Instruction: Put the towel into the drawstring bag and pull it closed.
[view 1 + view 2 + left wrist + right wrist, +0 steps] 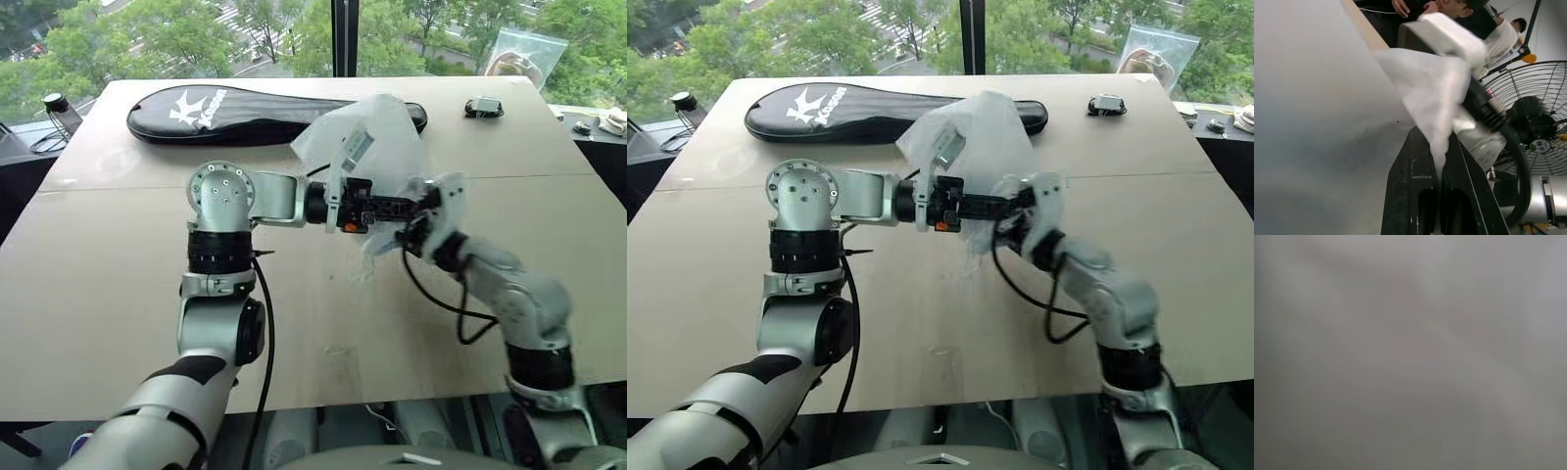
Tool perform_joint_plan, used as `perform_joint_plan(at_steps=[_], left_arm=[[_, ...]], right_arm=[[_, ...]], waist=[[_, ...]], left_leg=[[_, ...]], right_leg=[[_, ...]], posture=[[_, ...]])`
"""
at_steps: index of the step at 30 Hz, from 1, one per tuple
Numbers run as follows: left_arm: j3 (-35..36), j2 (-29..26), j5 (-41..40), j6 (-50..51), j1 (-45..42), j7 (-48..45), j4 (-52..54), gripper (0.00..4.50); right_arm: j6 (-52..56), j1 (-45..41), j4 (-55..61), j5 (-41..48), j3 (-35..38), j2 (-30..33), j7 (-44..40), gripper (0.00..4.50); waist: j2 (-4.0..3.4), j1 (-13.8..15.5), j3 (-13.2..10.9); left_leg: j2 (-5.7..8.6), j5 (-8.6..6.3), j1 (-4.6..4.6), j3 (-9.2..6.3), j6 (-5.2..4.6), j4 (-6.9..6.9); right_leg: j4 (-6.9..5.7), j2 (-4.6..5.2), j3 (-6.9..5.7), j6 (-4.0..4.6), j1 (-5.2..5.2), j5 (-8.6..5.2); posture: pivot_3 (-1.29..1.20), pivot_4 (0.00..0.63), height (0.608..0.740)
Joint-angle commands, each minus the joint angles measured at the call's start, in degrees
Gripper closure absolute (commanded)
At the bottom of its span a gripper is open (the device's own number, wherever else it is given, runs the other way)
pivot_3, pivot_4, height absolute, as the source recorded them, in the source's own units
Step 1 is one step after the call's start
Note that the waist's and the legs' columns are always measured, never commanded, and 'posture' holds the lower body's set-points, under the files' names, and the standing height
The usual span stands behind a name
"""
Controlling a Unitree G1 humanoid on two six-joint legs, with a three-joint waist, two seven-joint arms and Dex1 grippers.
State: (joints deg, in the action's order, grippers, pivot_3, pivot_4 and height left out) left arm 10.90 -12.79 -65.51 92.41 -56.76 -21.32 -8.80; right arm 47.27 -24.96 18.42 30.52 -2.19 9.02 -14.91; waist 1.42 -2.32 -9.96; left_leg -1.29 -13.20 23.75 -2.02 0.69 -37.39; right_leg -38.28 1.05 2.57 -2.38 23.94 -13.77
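I need to let go of the drawstring bag with my right gripper on the middle of the table point(331, 219), in front of the black racket cover.
The white translucent drawstring bag point(377, 127) hangs above the middle of the table, held up between both hands. My left gripper point(418, 205) points across to the right. In the left wrist view its black fingers point(1410, 186) are shut on a pinched fold of the bag's fabric point(1435, 93). My right gripper point(416, 228) meets it from the right, wrapped in the bag's lower edge, and thin white fabric point(1410, 352) lies right against the right wrist camera. The towel shows pale blue through the bag, just below the grippers.
A long black racket cover point(245, 113) lies at the back of the table point(118, 294) behind the bag. A small black object point(484, 108) sits at the back right, with a clear plastic bag point(524, 54) beyond. A fan point(1537, 112) and people show off the table.
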Motion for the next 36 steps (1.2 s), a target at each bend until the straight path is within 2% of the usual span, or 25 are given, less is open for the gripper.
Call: perform_joint_plan(at_steps=[1,6,9,13,16,18,19,25,27,30,33,35,36], left_arm=[[1.91,-0.37,-7.96,0.09,0.68,6.57,-0.85,4.5],[2.09,-2.51,-15.66,0.09,2.9,13.81,-1.62,4.5],[1.81,-3.3,-19.48,0.09,4.76,17.79,-0.44,4.5],[1.37,-3.67,-24.13,-0.58,5.97,22.23,-0.45,4.5],[-0.59,-3.55,-27.16,-1.75,6.48,24.69,0.12,4.5],[-1.57,-4.07,-26.67,-2.07,6.44,25.57,0.89,4.5],[-1.8,-4.68,-25.25,-2.18,6.4,25.65,1.6,4.5],[-6.88,-10.03,-11.68,-6.99,7.78,19.5,11.15,4.5],[-8.26,-10.8,-9.39,-8.12,8.34,16.6,13.63,4.5],[-8.24,-10.11,-8.31,-8.37,9.53,14.72,14.96,4.5],[-6.59,-8.99,-9.57,-7.45,10.6,14.67,14.76,4.5],[-5.74,-8.43,-9.39,-7.56,10.85,15.03,14.11,4.5],[-5.56,-8.29,-8.71,-7.85,10.75,15.01,13.88,4.5]], right_arm=[[-1.21,-1.78,0.25,8.42,4.38,-7.33,-0.23,4.48],[0.34,-1.48,-1.45,18.48,11.69,-13.58,1.78,4.48],[-0.13,-1.65,-3.24,20.84,14.09,-15.59,4.27,4.48],[-1.93,-2.35,-6.04,13.7,10.31,-13.0,6.22,4.48],[-6.12,-4.08,-9.6,3.41,2.58,-9.29,4.99,4.48],[-11.66,-5.36,-13.42,-8.17,-7.15,-3.95,3.16,4.48],[-13.55,-5.47,-14.4,-10.77,-9.29,-2.66,1.99,4.48],[-15.79,-4.74,-14.1,-15.92,-12.99,1.66,-3.4,4.48],[-15.5,-4.41,-13.99,-16.47,-13.21,2.22,-4.38,4.48],[-13.63,-4.73,-15.27,-13.67,-9.94,-0.5,-4.38,4.48],[-11.92,-6.49,-17.79,-8.39,-4.32,-6.38,-3.21,4.48],[-12.26,-7.57,-20.09,-8.32,-3.99,-7.99,-4.35,4.48],[-12.66,-7.73,-20.96,-8.55,-4.33,-8.2,-5.59,4.05]], waist=[[0.0,0.11,0.0],[0.01,0.35,0.01],[0.0,0.29,0.0],[0.0,0.24,0.0],[0.0,0.1,0.0],[0.0,-0.07,0.0],[0.0,-0.05,0.0],[0.01,-0.05,0.01],[0.01,0.02,0.01],[0.01,0.07,0.01],[0.01,0.03,0.01],[0.01,-0.05,0.0],[0.01,-0.01,0.01]], left_leg=[[0.0,0.0,0.01,-0.02,0.0,0.0],[0.02,0.0,0.02,-0.04,0.0,-0.01],[0.02,0.0,0.0,-0.05,0.0,-0.01],[0.03,0.0,0.0,-0.04,0.0,-0.01],[0.04,0.0,0.0,-0.02,0.0,-0.02],[0.05,0.0,-0.02,-0.03,0.0,-0.02],[0.05,0.0,-0.03,0.0,0.0,-0.02],[0.05,0.13,-0.02,0.01,0.22,0.02],[0.05,0.14,-0.02,0.02,0.23,0.02],[0.05,0.13,-0.02,0.0,0.22,0.02],[0.03,0.03,-0.02,-0.01,0.05,0.02],[0.02,0.01,-0.03,-0.01,0.02,0.02],[0.02,0.01,-0.02,-0.01,0.02,0.02]], right_leg=[[0.0,0.02,-0.01,0.0,0.0,0.0],[0.03,0.09,-0.05,0.0,-0.02,0.0],[-0.01,0.08,-0.06,0.01,-0.02,0.01],[-0.03,0.06,-0.05,0.01,-0.01,0.0],[-0.03,0.06,-0.04,0.01,-0.01,0.0],[-0.04,0.04,-0.04,0.01,-0.01,0.0],[-0.04,0.02,-0.01,0.01,0.0,0.0],[-0.01,0.01,0.04,0.01,0.01,0.0],[0.0,0.02,0.03,0.01,0.01,0.0],[0.01,0.02,0.01,0.01,0.0,0.0],[0.0,0.01,0.0,0.01,0.0,0.0],[-0.01,0.01,0.01,0.02,0.0,0.0],[-0.01,0.01,0.01,0.02,0.01,0.01]], posture=[[0.0,0.15,0.74],[0.0,0.15,0.74],[0.0,0.15,0.74],[0.0,0.15,0.74],[0.0,0.15,0.74],[0.0,0.15,0.74],[0.0,0.15,0.74],[0.0,0.15,0.74],[0.0,0.15,0.74],[0.0,0.15,0.74],[0.0,0.15,0.74],[0.0,0.15,0.74],[0.0,0.15,0.74]])
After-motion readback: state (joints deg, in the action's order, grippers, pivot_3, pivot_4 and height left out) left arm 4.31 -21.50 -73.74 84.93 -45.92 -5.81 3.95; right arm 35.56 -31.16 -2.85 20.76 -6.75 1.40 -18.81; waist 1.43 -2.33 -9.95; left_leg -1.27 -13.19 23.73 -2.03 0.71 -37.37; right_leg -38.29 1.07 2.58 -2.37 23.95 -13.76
